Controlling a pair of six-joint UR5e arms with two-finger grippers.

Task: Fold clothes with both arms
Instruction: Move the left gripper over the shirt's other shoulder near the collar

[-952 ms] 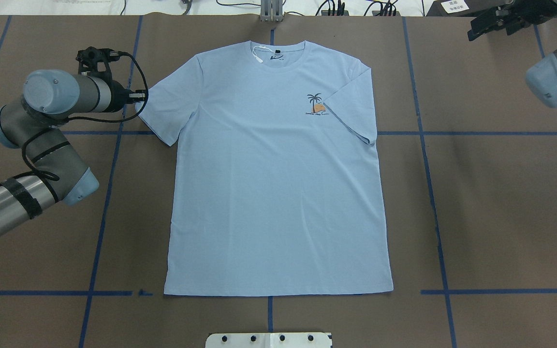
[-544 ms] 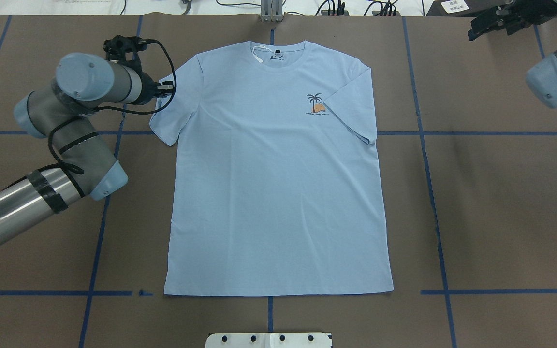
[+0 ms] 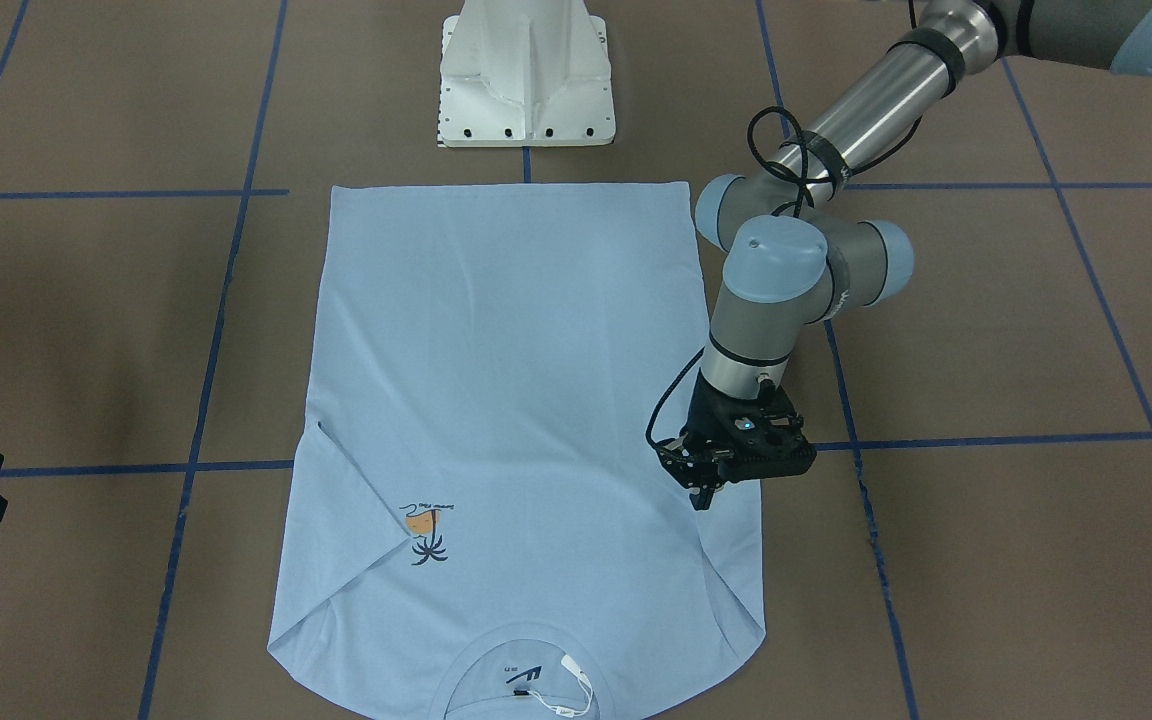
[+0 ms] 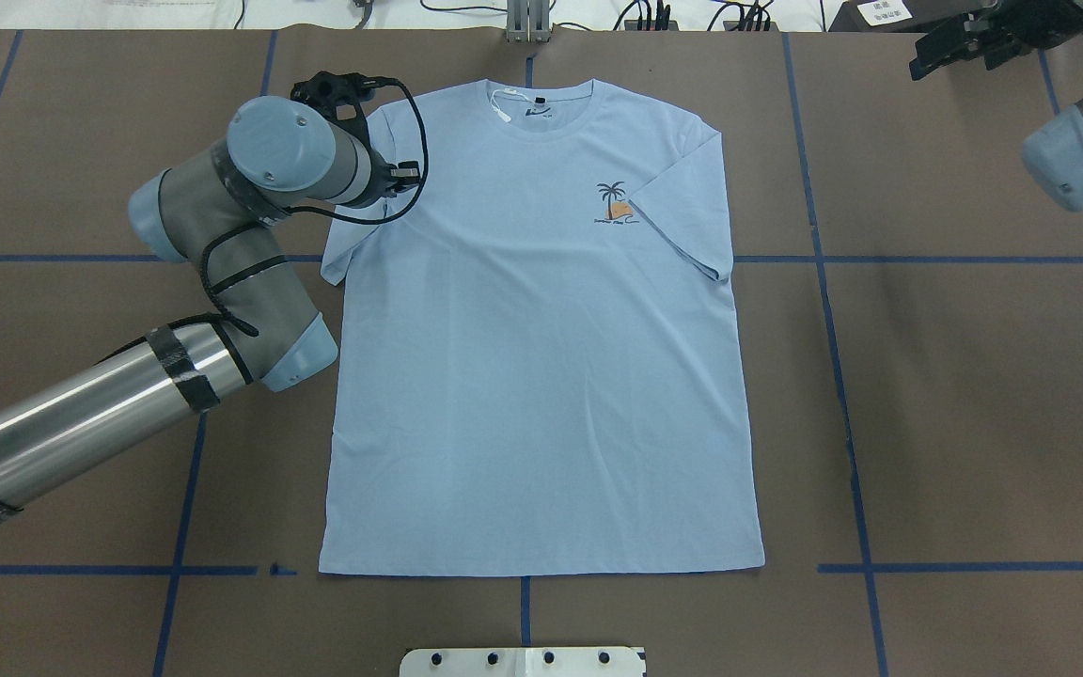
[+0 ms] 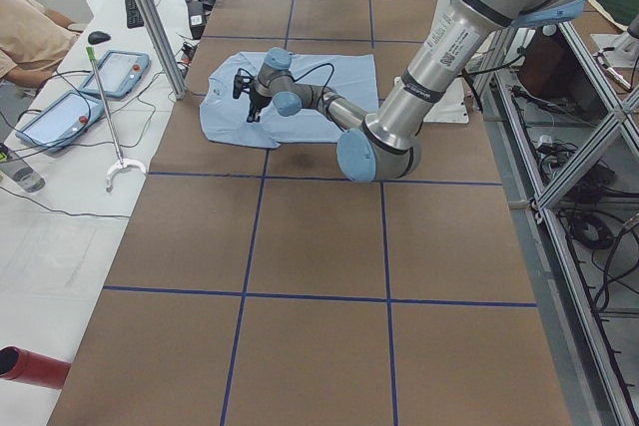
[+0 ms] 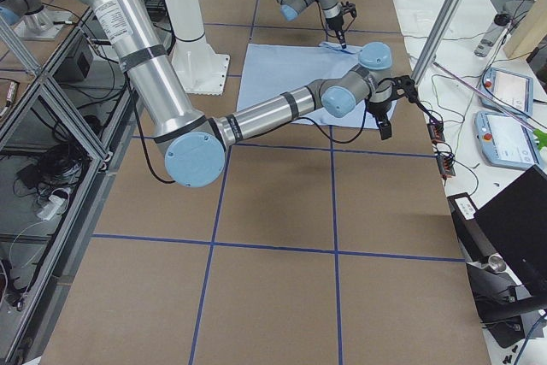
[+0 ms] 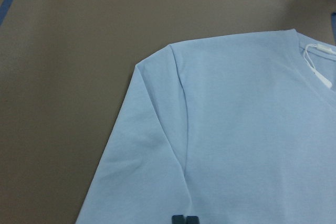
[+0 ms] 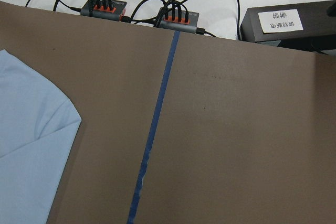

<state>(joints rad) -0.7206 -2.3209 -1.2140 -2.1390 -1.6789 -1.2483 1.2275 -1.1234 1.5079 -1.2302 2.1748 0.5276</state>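
Observation:
I will let go of the sleeve, now held folded inward over the shirt, with my left gripper further inward on the shirt's flat body (image 3: 641, 518) (image 7: 223, 217), about level with the palm print.
The light blue T-shirt (image 4: 541, 376) lies flat on the brown table, collar at the far edge, with its palm print (image 4: 617, 204) and white string tag (image 4: 501, 108) showing. The sleeve on the overhead view's right is folded in beside the print. My left gripper (image 4: 407, 174) is shut on the other sleeve and holds it folded inward over the shirt's body (image 3: 496, 350). In the left wrist view its fingertips (image 7: 185, 219) are pressed together above the folded shoulder (image 7: 157, 129). My right gripper (image 4: 927, 56) hovers off the shirt at the far right; I cannot tell whether it is open.
The white pedestal base (image 4: 523, 661) stands at the near edge. Blue tape lines (image 4: 824, 259) grid the table. Cable hubs (image 8: 105, 8) and a black box (image 8: 283, 22) sit past the far edge. A side table holds tablets (image 5: 115, 72).
My left arm has swung right and toward the far edge, carrying the sleeve from spread out on the table to folded in over the shirt. The right arm has not moved.

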